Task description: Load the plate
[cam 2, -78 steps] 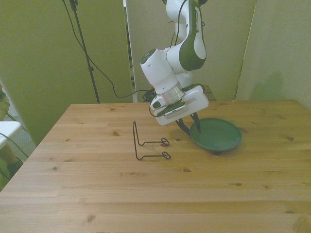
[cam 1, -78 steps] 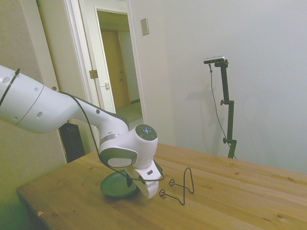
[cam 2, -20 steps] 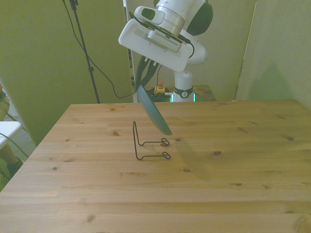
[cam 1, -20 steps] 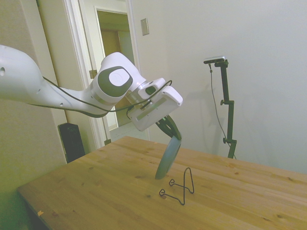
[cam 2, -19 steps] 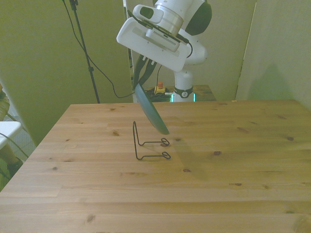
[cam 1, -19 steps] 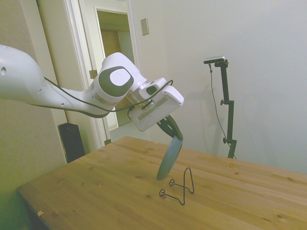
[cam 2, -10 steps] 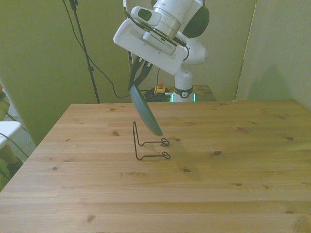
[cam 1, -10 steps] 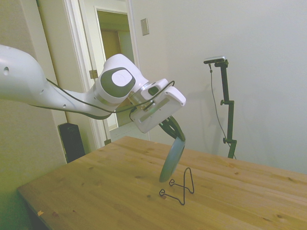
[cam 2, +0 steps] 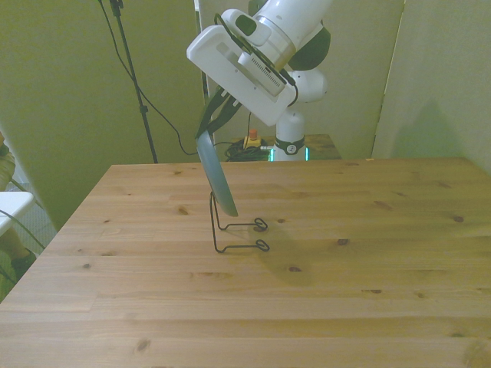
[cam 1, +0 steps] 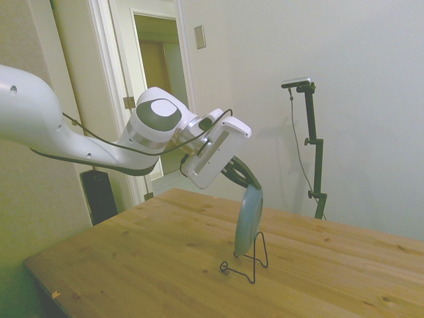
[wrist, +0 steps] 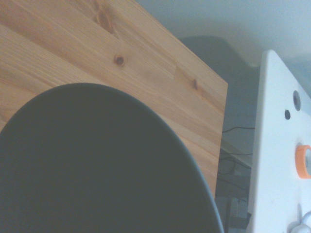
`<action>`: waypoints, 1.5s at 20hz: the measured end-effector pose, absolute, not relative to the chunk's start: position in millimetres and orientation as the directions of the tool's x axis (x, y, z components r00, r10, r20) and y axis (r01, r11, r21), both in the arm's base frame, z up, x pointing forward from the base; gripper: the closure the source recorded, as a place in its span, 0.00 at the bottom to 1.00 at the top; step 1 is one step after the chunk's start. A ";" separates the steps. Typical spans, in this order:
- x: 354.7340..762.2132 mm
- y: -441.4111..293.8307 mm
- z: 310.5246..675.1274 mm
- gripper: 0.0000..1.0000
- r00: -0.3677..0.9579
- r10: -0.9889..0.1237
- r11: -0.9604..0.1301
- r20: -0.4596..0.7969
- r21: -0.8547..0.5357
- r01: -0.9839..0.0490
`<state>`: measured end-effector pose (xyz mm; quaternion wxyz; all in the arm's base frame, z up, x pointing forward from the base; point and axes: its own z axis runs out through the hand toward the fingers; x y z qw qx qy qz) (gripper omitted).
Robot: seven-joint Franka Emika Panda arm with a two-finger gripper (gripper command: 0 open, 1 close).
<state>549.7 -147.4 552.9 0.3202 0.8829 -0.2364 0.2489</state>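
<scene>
The robot's gripper will release the dark green plate on the wire stand's base (cam 2: 241,242), so that it leans against the stand's upright loop.
The dark green plate (cam 1: 248,220) hangs on edge, nearly upright, with my gripper (cam 1: 250,186) shut on its top rim. Its bottom edge is just over the base of the thin black wire stand (cam 1: 250,263), close to the stand's upright loop; I cannot tell if they touch. In the front view the plate (cam 2: 215,175) slants down from the gripper (cam 2: 206,133) toward the wire stand (cam 2: 235,230). The plate's dark face (wrist: 97,165) fills the lower left of the wrist view, above the wooden table (wrist: 73,43).
The wooden table (cam 2: 345,268) carries only the wire stand, near its middle. An open doorway (cam 1: 159,99) lies beyond the table's far end in the side view. The robot's base (cam 2: 290,138) stands behind the far edge.
Once flat on the table, the plate was lifted. Over the last second the gripper carried it toward the stand, turned it more upright and brought it over the stand's base.
</scene>
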 end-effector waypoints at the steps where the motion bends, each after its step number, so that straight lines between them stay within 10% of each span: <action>1: 549.3 -146.9 550.3 1.00 0.767 -0.254 -0.681 0.590 0.454 -0.575; 17: 558.6 -134.6 507.1 1.00 0.777 -0.260 -0.680 0.573 0.463 -0.569; 18: 559.5 -133.5 505.4 0.00 0.778 -0.260 -0.681 0.572 0.462 -0.568; 30: 565.3 -131.0 503.4 0.00 0.769 -0.268 -0.679 0.581 0.452 -0.578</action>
